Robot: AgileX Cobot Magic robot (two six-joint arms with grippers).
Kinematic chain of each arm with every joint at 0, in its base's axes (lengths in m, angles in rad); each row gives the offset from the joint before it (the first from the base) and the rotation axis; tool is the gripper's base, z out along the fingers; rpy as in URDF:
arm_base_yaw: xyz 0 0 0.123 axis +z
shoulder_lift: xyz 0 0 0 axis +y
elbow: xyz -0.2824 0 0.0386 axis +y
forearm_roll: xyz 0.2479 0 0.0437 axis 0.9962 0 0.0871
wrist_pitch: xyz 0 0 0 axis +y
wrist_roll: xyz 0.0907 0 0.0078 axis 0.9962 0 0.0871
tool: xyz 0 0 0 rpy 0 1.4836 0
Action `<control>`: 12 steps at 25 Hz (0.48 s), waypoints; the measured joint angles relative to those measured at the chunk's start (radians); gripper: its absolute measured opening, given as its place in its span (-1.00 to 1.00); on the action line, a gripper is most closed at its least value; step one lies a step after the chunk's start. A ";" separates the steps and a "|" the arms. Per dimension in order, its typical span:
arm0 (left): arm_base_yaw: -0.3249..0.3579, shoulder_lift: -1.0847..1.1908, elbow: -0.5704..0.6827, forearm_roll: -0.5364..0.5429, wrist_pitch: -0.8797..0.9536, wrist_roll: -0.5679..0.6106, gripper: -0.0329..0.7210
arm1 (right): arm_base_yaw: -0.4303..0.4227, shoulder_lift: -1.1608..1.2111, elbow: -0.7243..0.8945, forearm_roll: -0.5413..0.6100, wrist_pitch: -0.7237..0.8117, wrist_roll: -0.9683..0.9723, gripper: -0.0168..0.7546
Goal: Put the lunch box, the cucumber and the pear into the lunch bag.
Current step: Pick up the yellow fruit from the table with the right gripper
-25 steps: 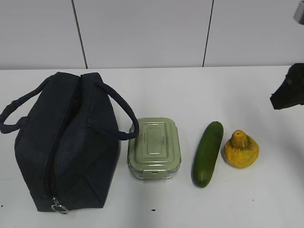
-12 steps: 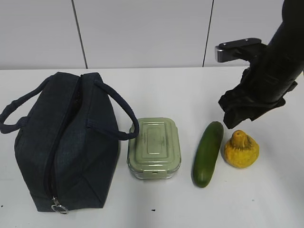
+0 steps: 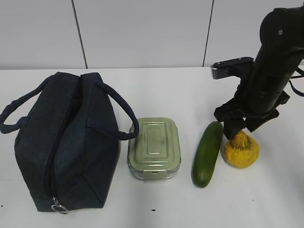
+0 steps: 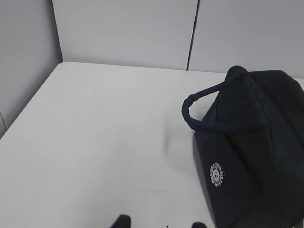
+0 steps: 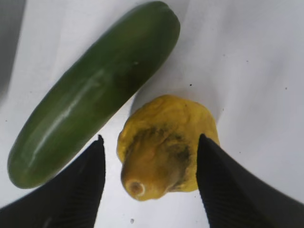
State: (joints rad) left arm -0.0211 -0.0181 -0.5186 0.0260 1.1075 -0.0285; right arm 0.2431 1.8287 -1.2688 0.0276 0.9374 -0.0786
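My left gripper needs to close on the near end (image 3: 22, 123) (image 4: 262, 124) of the lunch bag's handle, on the side facing away from the lunch box.
The navy lunch bag (image 3: 66, 142) stands at the left, zipper undone, handles up; it also fills the right of the left wrist view (image 4: 251, 142). The sage-green lunch box (image 3: 154, 147) sits beside it. The dark green cucumber (image 3: 207, 153) lies right of the box, and the yellow-orange gourd (image 3: 242, 149) right of that. My right gripper (image 3: 241, 129) hangs just above the gourd, open. In the right wrist view its fingers stand either side of the gourd (image 5: 166, 145), not touching, with the cucumber (image 5: 92, 90) to the left. My left gripper (image 4: 159, 223) is open over bare table, left of the bag.
The white table (image 3: 166, 90) runs back to a pale panelled wall (image 3: 142, 33). The table's left edge meets a grey side wall in the left wrist view (image 4: 23, 61).
My right arm has come in from the right edge and moved down and left, so its gripper now hangs right over the gourd. Bag, box, cucumber and gourd have not moved.
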 joint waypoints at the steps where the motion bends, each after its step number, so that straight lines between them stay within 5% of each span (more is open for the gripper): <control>1: 0.000 0.000 0.000 0.000 0.000 0.000 -0.26 | 0.000 0.008 -0.004 0.000 -0.002 0.000 0.26; 12: 0.000 0.000 0.000 0.000 0.000 0.000 -0.26 | 0.000 0.067 -0.041 -0.008 0.049 0.010 0.20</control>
State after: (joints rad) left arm -0.0211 -0.0181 -0.5186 0.0260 1.1075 -0.0285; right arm 0.2431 1.8956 -1.3101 0.0196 0.9868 -0.0682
